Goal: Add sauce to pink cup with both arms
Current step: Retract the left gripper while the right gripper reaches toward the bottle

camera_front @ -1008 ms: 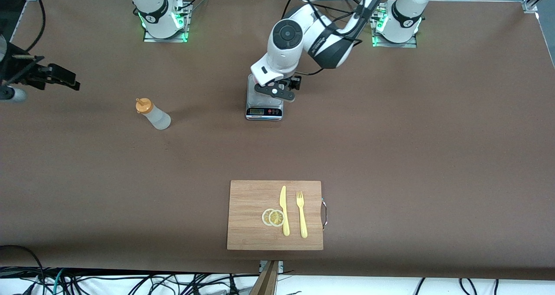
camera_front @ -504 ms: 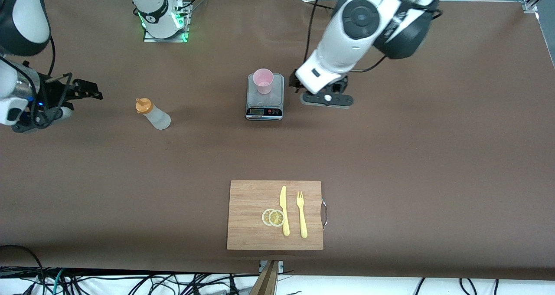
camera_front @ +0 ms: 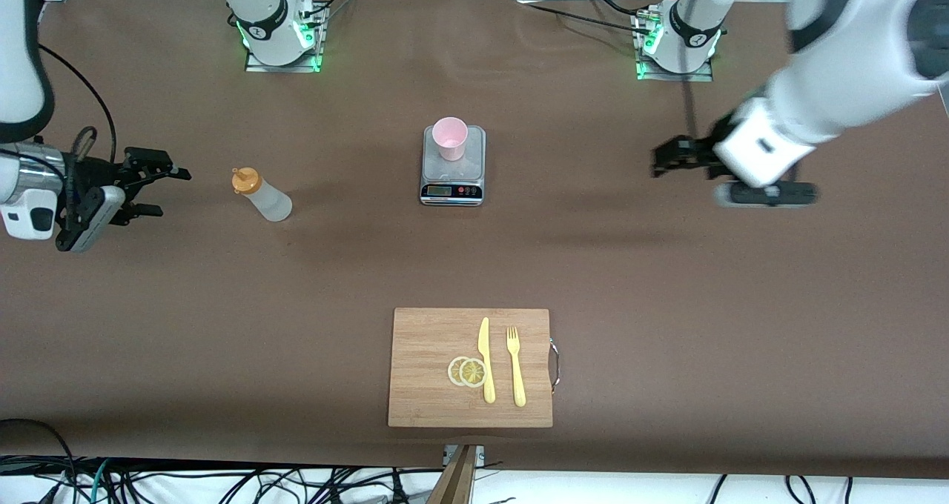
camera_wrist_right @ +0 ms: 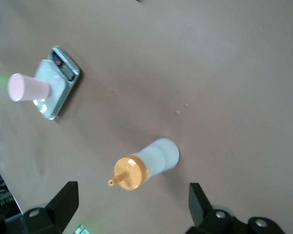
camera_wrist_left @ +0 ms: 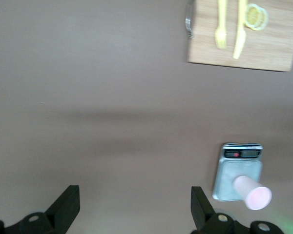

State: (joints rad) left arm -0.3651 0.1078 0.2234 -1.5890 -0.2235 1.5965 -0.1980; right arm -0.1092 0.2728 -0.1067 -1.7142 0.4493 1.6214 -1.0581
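Note:
The whitish body (camera_front: 270,202) (camera_wrist_right: 159,156) of the sauce bottle, below its orange nozzle cap, will be gripped by my right gripper.
The sauce bottle (camera_front: 261,194), whitish with an orange nozzle cap, stands on the brown table toward the right arm's end. My right gripper (camera_front: 167,190) hovers well above the table off to its side, open and apart from it, with nothing between its fingers. In the right wrist view the sauce bottle (camera_wrist_right: 146,165) shows just ahead of the open right gripper (camera_wrist_right: 132,204). The pink cup (camera_front: 450,138) stands upright on a small kitchen scale (camera_front: 453,181) at mid-table. My left gripper (camera_front: 661,161) hangs open and empty over bare table toward the left arm's end, well away from the cup (camera_wrist_left: 253,191).
A wooden cutting board (camera_front: 430,385) lies near the table's front edge. It carries a yellow knife (camera_front: 485,359), a yellow fork (camera_front: 515,367) and two lemon slices (camera_front: 467,371). Green-lit arm bases (camera_front: 282,37) stand along the edge farthest from the front camera.
The left arm has swung from over the scale toward its own end of the table, uncovering the pink cup. The right gripper has moved closer to the sauce bottle. Both stayed open.

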